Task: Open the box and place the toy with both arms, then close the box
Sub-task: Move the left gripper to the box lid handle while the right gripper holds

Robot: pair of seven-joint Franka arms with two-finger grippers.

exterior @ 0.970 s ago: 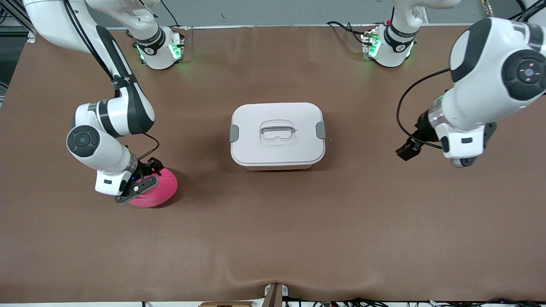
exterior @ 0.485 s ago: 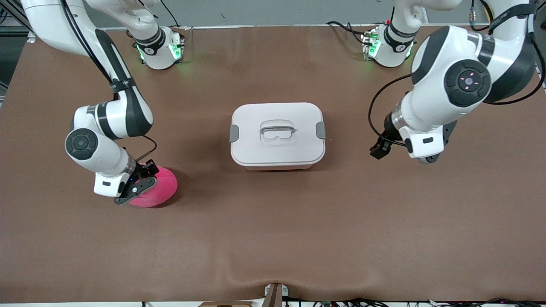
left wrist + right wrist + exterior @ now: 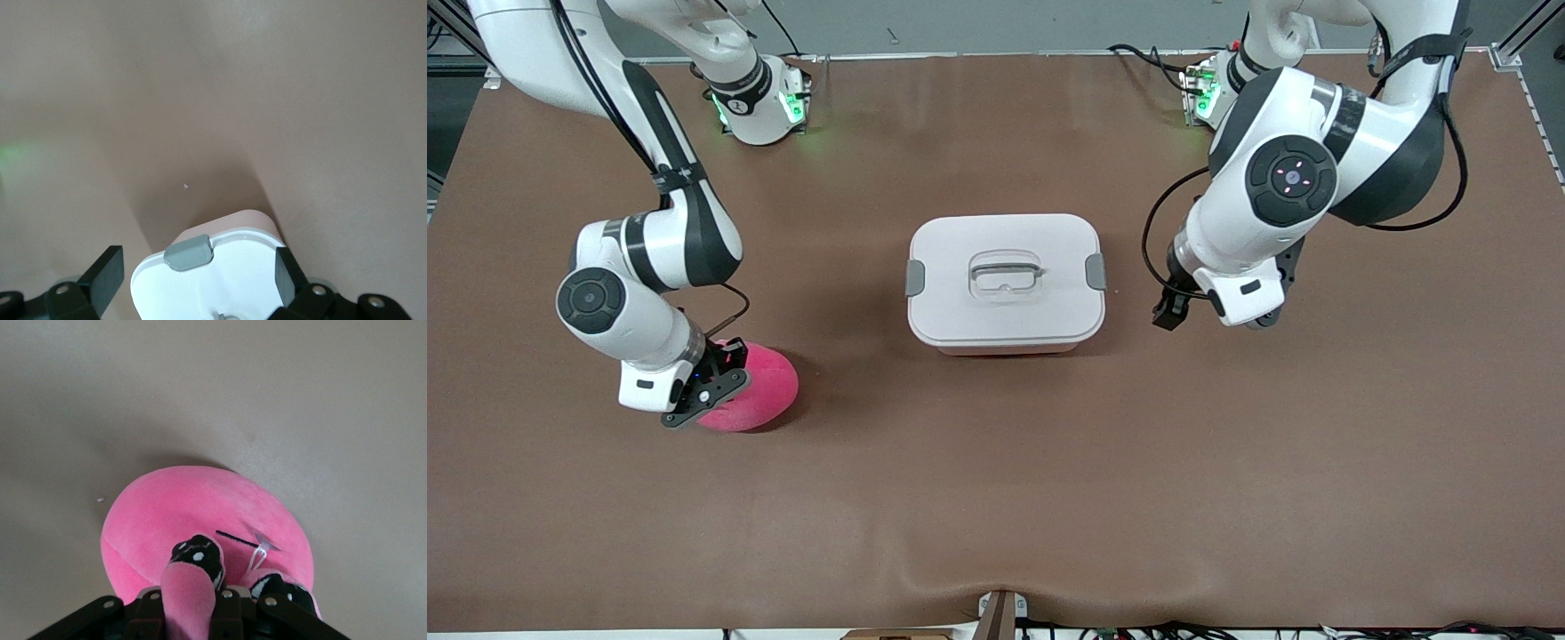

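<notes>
Next, I move my left gripper to the recessed handle's middle (image 3: 1006,268) on the box's white lid and close it there, because the lid needs to come off.
The box (image 3: 1005,280) stands mid-table with its white lid on, grey latches (image 3: 1096,271) at both ends and a recessed handle (image 3: 1006,269). The bright pink plush toy (image 3: 760,400) lies toward the right arm's end of the table, nearer the front camera than the box. My right gripper (image 3: 716,382) is down on the toy. In the right wrist view the toy (image 3: 193,513) has a fold of plush pinched in the right gripper (image 3: 190,603). My left gripper (image 3: 1169,311) hangs open over the table by the box's end. In the left wrist view the latch (image 3: 189,251) lies between the left gripper's (image 3: 197,277) spread fingers.
The brown table mat (image 3: 996,498) spreads wide around the box and the toy. Both arm bases (image 3: 760,102) with green lights stand along the edge farthest from the front camera. Cables run along the edge nearest it.
My left arm has swung in from its end of the table to beside the box. My right gripper has closed on the toy's plush and barely shifted.
</notes>
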